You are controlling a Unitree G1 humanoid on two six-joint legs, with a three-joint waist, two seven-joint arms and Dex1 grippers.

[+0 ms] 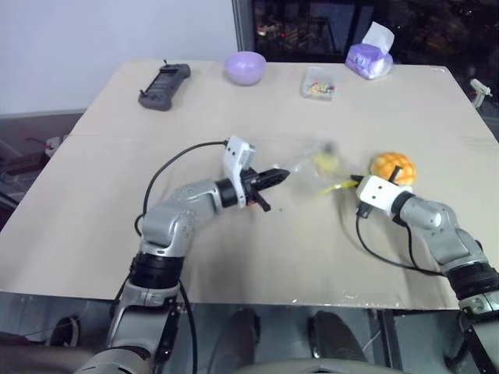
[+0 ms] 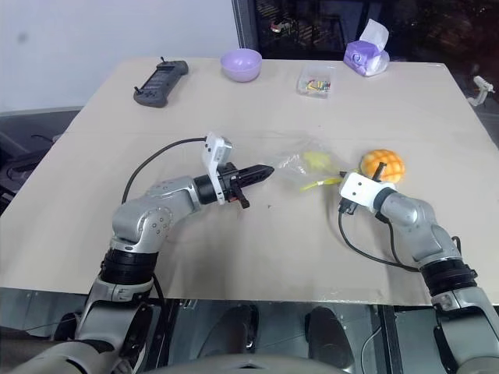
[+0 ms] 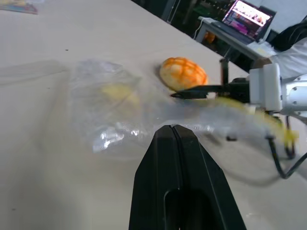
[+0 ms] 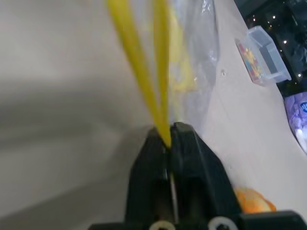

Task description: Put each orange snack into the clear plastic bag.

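My left gripper's shut fingers point at the bag's thin film, so it should open, turn and take the yellow strip's loose end (image 2: 309, 186).
The orange snack (image 1: 392, 167), a domed bun with a grid pattern, lies on the table at the right, just behind my right wrist. The clear plastic bag (image 1: 316, 165) hangs loose from my right gripper alone, left of the snack, with a yellow piece inside it. My right gripper (image 4: 168, 136) is shut on the bag's yellow zip strip (image 4: 139, 72). My left gripper (image 1: 279, 176) points level toward the bag from the left. Its fingers are shut, and the thin film of the bag's other edge (image 3: 144, 127) reaches right up to their tips.
Along the table's far edge (image 1: 273, 64) stand a black controller (image 1: 164, 86), a lilac bowl (image 1: 245, 67), a small rigid clear box (image 1: 318, 83) and a purple tissue pack (image 1: 369, 58). A laptop (image 3: 247, 19) sits on a stand beyond the table.
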